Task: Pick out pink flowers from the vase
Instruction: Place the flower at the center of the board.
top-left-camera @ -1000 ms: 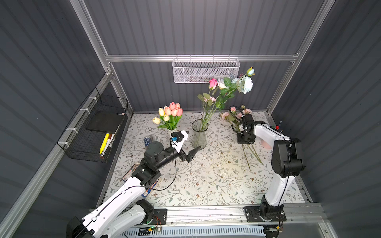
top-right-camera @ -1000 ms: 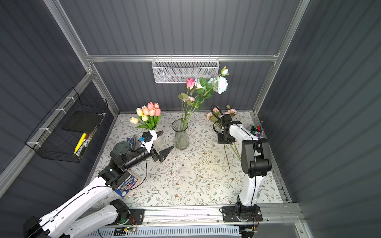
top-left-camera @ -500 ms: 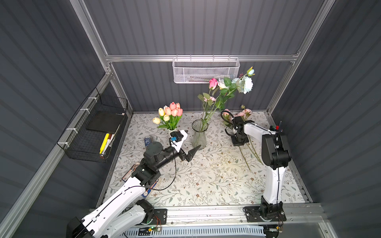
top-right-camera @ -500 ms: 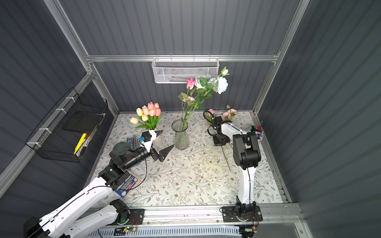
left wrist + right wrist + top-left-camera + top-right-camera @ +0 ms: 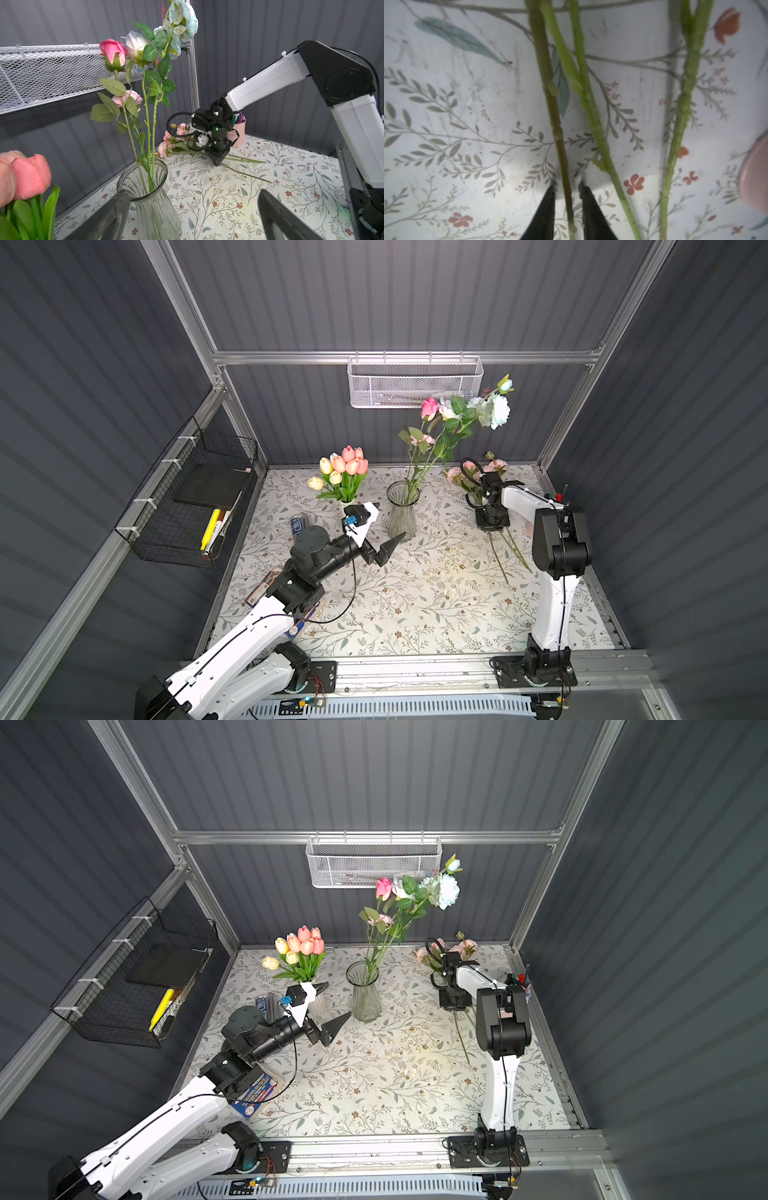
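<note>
Next, I close my left gripper on the hot-pink rose's stem (image 5: 411, 466) (image 5: 132, 139), just below the rose's leaves and above the glass vase's rim.
A clear ribbed glass vase (image 5: 401, 510) (image 5: 365, 992) (image 5: 149, 199) stands mid-table. It holds a hot-pink rose (image 5: 429, 408) (image 5: 113, 52), a small pale pink bloom (image 5: 422, 440) (image 5: 126, 99) and white and pale blue roses (image 5: 496, 410). My left gripper (image 5: 388, 520) (image 5: 337, 999) (image 5: 193, 193) hovers wide open just left of the vase, empty. Several pink flowers (image 5: 494, 466) (image 5: 168, 143) lie on the table at the back right. My right gripper (image 5: 492, 524) (image 5: 217, 162) (image 5: 566, 185) points down over their stems, open, with one stem (image 5: 546, 87) lying loose between its jaws.
A bunch of pink and yellow tulips (image 5: 345, 470) stands in a small white vase left of the glass one. A can (image 5: 299, 524) lies beside it. A pink pen cup (image 5: 239, 133) sits in the back right corner. Wire baskets hang on the left wall (image 5: 187, 506) and back wall (image 5: 415, 381).
My right gripper's jaws have come down and begun to open around a stem. The right arm's elbow has swung in to the left. The left arm has not moved.
</note>
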You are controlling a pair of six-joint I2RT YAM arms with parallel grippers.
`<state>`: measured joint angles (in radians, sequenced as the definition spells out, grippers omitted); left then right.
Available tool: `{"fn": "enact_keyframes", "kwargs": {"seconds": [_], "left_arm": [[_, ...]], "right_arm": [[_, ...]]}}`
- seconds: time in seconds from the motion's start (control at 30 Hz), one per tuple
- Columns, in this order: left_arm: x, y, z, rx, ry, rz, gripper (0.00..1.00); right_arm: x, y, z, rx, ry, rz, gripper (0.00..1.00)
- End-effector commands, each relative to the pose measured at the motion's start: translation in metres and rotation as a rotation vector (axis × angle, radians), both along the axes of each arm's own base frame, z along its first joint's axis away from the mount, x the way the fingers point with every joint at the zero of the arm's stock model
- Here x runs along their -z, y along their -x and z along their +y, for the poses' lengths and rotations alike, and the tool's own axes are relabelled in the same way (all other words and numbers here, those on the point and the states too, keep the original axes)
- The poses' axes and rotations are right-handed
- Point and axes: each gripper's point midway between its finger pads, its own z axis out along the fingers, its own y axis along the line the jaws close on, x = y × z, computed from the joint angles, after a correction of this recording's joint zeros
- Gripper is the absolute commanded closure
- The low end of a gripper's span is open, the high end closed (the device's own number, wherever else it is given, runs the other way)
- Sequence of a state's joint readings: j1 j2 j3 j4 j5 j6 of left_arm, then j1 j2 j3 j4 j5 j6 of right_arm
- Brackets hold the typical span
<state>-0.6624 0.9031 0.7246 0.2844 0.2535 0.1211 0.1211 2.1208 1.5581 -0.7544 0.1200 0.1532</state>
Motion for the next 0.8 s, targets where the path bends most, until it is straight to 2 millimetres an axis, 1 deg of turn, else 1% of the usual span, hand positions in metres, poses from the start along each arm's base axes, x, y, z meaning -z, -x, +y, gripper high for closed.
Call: {"fn": "enact_keyframes", "kwargs": {"seconds": [0.0,0.1,0.2,0.27,0.4,0.43,0.47,0.5,0.57,0.6,0.73,0.77], "left_arm": [[0.0,0.003,-0.001,0.009,0.002,-0.018,0.02],[0.001,0.002,-0.001,0.003,0.0,-0.015,0.02],[0.002,0.0,0.0,-0.009,-0.003,-0.009,0.02],[0.002,-0.001,-0.001,-0.005,-0.007,-0.005,0.02],[0.002,-0.003,-0.006,0.009,-0.023,0.019,0.04],[0.002,-0.006,-0.007,0.001,-0.021,0.027,0.04],[0.001,-0.01,-0.007,-0.013,-0.017,0.04,0.05],[0.001,-0.014,-0.007,-0.026,-0.015,0.048,0.06],[-0.002,-0.023,-0.01,-0.045,-0.007,0.072,0.1],[-0.003,-0.029,-0.011,-0.05,-0.003,0.088,0.12],[-0.007,-0.058,-0.025,-0.036,0.003,0.147,0.3],[-0.01,-0.066,-0.028,-0.029,0.002,0.149,0.32]], "right_arm": [[-0.003,0.0,0.009,0.0,-0.04,-0.011,0.66],[-0.023,-0.006,0.011,0.009,-0.062,-0.082,0.58],[-0.054,-0.01,0.013,0.027,-0.094,-0.192,0.48],[-0.082,-0.011,0.013,0.057,-0.117,-0.297,0.42],[-0.128,-0.01,0.017,0.079,-0.183,-0.469,0.4],[-0.136,-0.005,0.017,0.09,-0.2,-0.489,0.4],[-0.148,-0.005,0.018,0.107,-0.222,-0.535,0.4],[-0.154,0.0,0.018,0.133,-0.244,-0.547,0.41],[-0.166,0.009,0.027,0.156,-0.312,-0.61,0.42],[-0.171,0.015,0.029,0.165,-0.321,-0.633,0.42],[-0.197,0.04,0.052,0.116,-0.364,-0.734,0.44],[-0.202,0.048,0.058,0.096,-0.372,-0.745,0.44]]}}
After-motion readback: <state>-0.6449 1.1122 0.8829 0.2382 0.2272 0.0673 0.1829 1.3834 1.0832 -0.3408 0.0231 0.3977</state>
